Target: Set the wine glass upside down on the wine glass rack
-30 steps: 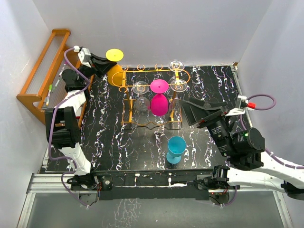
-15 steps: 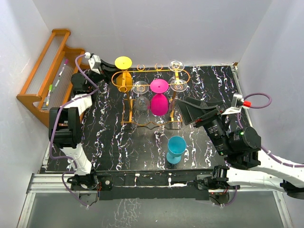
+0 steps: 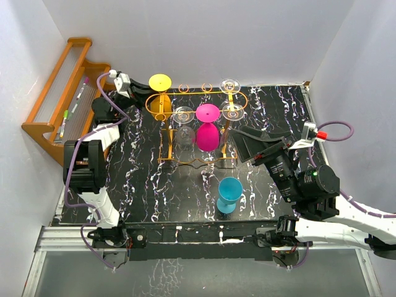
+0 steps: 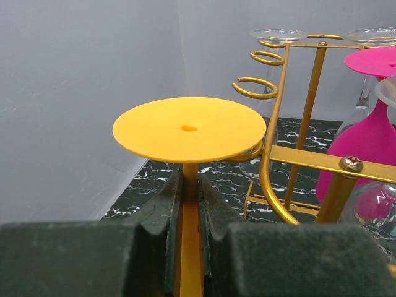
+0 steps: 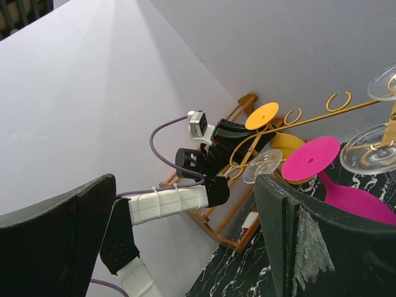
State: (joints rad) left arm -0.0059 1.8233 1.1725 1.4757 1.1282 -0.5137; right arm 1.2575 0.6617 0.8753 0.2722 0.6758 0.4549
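Next, I let go of the yellow wine glass with my left gripper in the gold rack's end loop (image 3: 161,93) (image 4: 240,150) nearest the brown wooden rack.
The yellow wine glass (image 3: 159,81) is upside down, its round foot (image 4: 189,129) on top and its bowl hanging at the left end of the gold wire wine glass rack (image 3: 204,93). My left gripper (image 4: 190,185) is shut on the glass's stem just below the foot. The rack's curved end wire (image 4: 267,162) passes right beside the foot; whether the foot rests on it cannot be told. My right gripper (image 3: 247,143) hangs open to the right of the rack with nothing between its fingers (image 5: 309,241).
A pink glass (image 3: 207,133) and three clear glasses (image 3: 184,114) hang upside down on the rack. A blue glass (image 3: 230,193) stands on the black marbled table in front of it. A brown wooden rack (image 3: 62,93) leans on the left wall.
My left gripper carried the yellow glass rightward to the rack's left end, then held still. The right arm shifted slightly, staying open.
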